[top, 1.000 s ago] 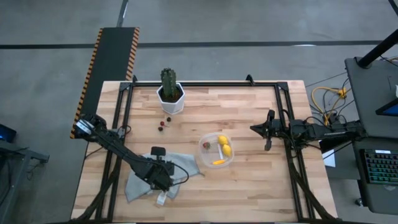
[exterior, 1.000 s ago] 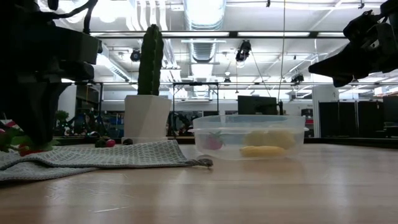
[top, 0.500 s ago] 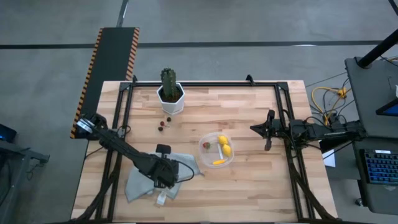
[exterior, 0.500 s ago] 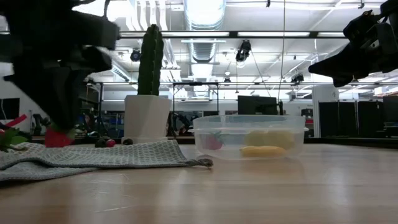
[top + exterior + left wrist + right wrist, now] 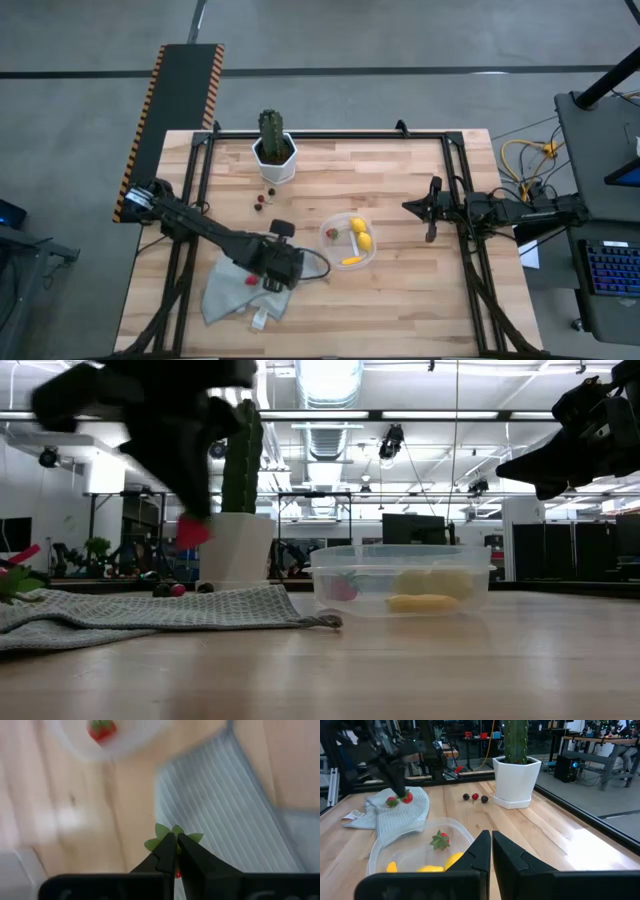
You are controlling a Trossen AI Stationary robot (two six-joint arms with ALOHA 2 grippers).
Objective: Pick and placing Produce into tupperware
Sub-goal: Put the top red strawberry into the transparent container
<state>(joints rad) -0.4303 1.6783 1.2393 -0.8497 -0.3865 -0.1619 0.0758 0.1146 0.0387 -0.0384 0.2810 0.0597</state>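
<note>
The red strawberry, now held over the grey cloth, will leave my left gripper inside the clear tupperware (image 5: 332, 242), beside the strawberry there, toward the orange-yellow piece.
The clear tupperware (image 5: 348, 241) (image 5: 400, 580) holds two lemons (image 5: 361, 232), an orange-yellow piece (image 5: 350, 261) and a strawberry (image 5: 440, 840). My left gripper (image 5: 172, 851) (image 5: 192, 510) hovers over the grey cloth's (image 5: 235, 292) far-right part, just left of the tub, shut on a red strawberry (image 5: 192, 532). A second strawberry (image 5: 250, 281) (image 5: 391, 801) lies on the cloth. Tiny dark berries (image 5: 262, 198) (image 5: 475, 797) rest on the wood near the pot. My right gripper (image 5: 490, 836) (image 5: 408, 207) waits shut in the air, right of the tub. My left gripper pinches the strawberry between its two fingertips at the leafy top end (image 5: 172, 832), the fingers coming from above and pointing down. The red body (image 5: 408, 797) hangs below the fingers, lifted clear of the cloth.
A green cactus in a white hexagonal pot (image 5: 272, 148) (image 5: 238, 510) stands at the table's far edge. A small white tag (image 5: 259, 320) lies at the cloth's near side. Bare wood lies between the tub and the right arm.
My left gripper has risen from the cloth and moved toward the table's right and far side, toward the tub. The strawberry it carries has been lifted clear of the cloth. The right arm has kept still.
</note>
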